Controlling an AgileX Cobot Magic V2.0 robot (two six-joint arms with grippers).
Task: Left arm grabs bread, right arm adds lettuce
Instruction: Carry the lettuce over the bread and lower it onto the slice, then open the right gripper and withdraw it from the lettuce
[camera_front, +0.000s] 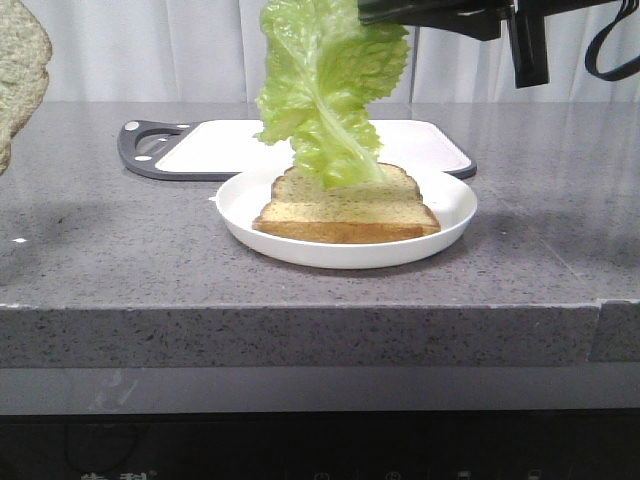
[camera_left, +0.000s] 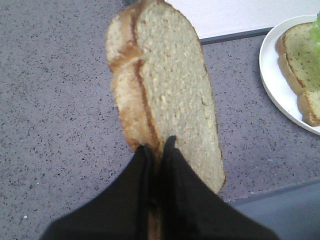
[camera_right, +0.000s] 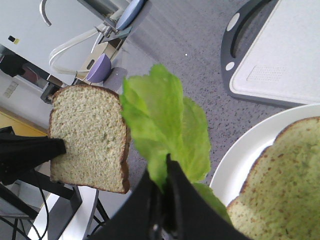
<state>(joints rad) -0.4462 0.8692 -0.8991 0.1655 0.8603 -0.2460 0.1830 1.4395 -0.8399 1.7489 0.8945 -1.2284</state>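
Next, I let go of the bread, now held up in the air, with my left gripper over the slice on the white plate (camera_front: 343, 151), so that the lettuce is sandwiched between them.
My left gripper (camera_left: 157, 145) is shut on the crust edge of the bread (camera_left: 170, 85), a thick slice with a pale speckled face. It is held up in the air, off to the left of the plate, and shows at the front view's left edge (camera_front: 20, 60). The right wrist view also catches the bread (camera_right: 90, 140). My right gripper (camera_right: 162, 167) is shut on the ruffled green lettuce (camera_right: 165, 125). The lettuce (camera_front: 325, 90) hangs from the right gripper (camera_front: 375, 12) over a second slice (camera_front: 345, 205) lying on the white plate (camera_front: 450, 225). I cannot tell if its lower tip touches that slice.
A white cutting board (camera_front: 225, 145) with a dark grey handle lies behind the plate on the grey speckled counter (camera_front: 110, 240). The counter's front edge runs across the front view. Stand legs and cables show beyond the counter's left end (camera_right: 45, 200).
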